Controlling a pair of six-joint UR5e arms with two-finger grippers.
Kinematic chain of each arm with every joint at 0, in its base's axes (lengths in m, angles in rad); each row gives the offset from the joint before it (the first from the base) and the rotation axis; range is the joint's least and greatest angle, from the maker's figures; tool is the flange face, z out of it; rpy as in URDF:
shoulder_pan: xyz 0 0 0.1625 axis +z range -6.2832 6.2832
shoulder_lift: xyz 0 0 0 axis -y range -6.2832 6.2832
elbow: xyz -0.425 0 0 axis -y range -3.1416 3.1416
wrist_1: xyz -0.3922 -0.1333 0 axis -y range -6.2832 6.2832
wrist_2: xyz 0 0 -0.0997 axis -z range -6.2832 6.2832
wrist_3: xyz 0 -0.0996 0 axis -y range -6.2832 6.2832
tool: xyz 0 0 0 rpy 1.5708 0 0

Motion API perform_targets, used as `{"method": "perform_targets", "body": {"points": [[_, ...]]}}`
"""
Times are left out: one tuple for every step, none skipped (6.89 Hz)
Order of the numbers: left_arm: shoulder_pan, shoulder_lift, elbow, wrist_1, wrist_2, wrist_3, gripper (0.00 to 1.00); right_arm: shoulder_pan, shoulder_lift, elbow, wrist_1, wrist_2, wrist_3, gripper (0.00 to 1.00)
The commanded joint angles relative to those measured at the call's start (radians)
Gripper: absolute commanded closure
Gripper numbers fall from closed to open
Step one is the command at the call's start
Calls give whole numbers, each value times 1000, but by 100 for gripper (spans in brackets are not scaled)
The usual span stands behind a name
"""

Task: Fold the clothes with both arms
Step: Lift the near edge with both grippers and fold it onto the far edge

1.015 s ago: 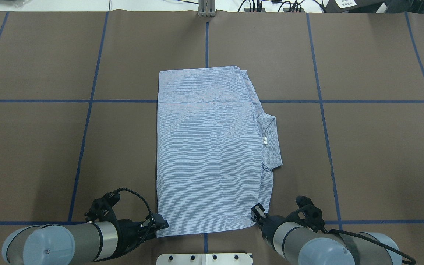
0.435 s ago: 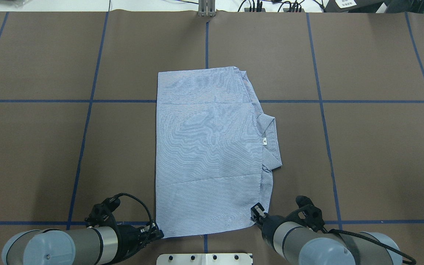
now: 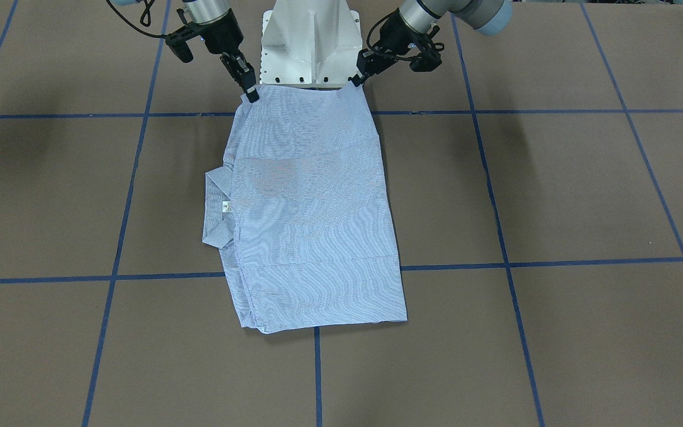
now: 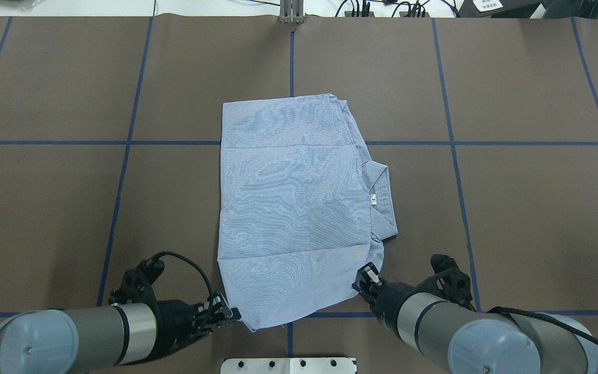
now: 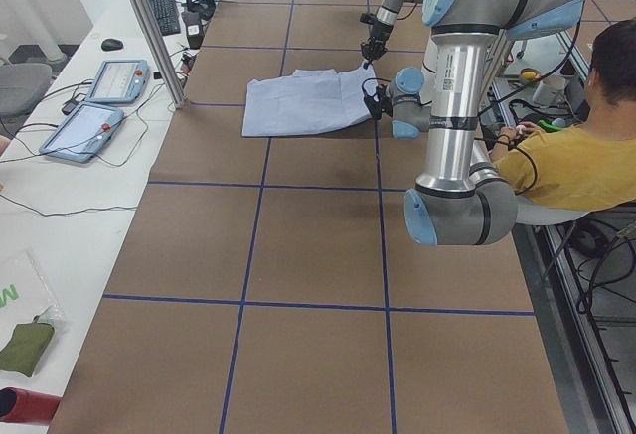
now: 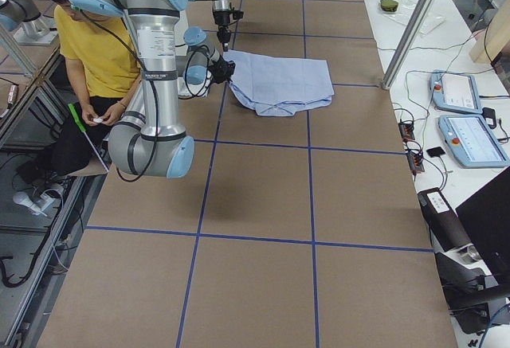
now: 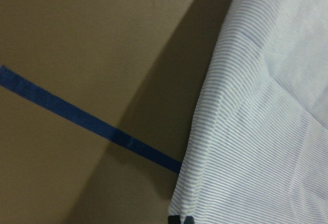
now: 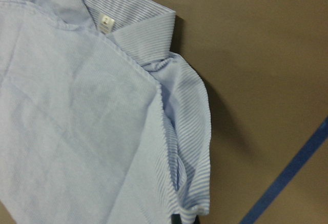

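Next, I release the raised corner of the shirt from my left gripper just inside the shirt's far corner (image 3: 397,296), on the side of the shirt opposite its collar.
The light blue striped shirt (image 4: 294,208) lies folded in a rectangle at mid-table, with its collar (image 4: 382,195) and neck label on the right side. My left gripper (image 4: 229,313) is shut on the shirt's near left corner. My right gripper (image 4: 362,279) is shut on the near right corner. Both corners are raised off the table, and the rest lies flat. In the front-facing view the shirt (image 3: 312,219) hangs from the left gripper (image 3: 356,81) and the right gripper (image 3: 251,95). The wrist views show the striped cloth (image 7: 266,106) and the collar (image 8: 128,19) close up.
The brown table carries blue tape lines (image 4: 291,62). The white pedestal base (image 3: 309,41) stands right behind the shirt's near edge. An operator in a yellow shirt (image 5: 556,156) sits beside the robot. Control tablets (image 6: 470,117) lie on the side bench.
Both grippers have risen with the shirt's near corners. The right one moved forward from the robot, and the near hem has lifted off the table and bowed.
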Motion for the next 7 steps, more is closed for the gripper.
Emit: {"method": "perform_targets", "body": {"points": [[-231, -54, -17, 2, -179, 25, 100, 124, 156, 19, -259, -3, -16, 100], [-330, -105, 1, 13, -218, 43, 100, 213, 240, -11, -345, 38, -50, 100], [-424, -155, 61, 24, -287, 92, 100, 300, 272, -75, -340, 122, -123, 100], [-487, -235, 175, 21, -323, 100, 100, 379, 298, -120, -342, 169, -183, 100], [-536, -290, 263, 19, -328, 135, 100, 452, 345, -186, -342, 236, -232, 100], [-570, -320, 320, 19, -331, 164, 100, 514, 399, -268, -340, 305, -268, 100], [-596, -359, 383, 19, -341, 183, 100, 563, 463, -391, -289, 351, -292, 100]]}}
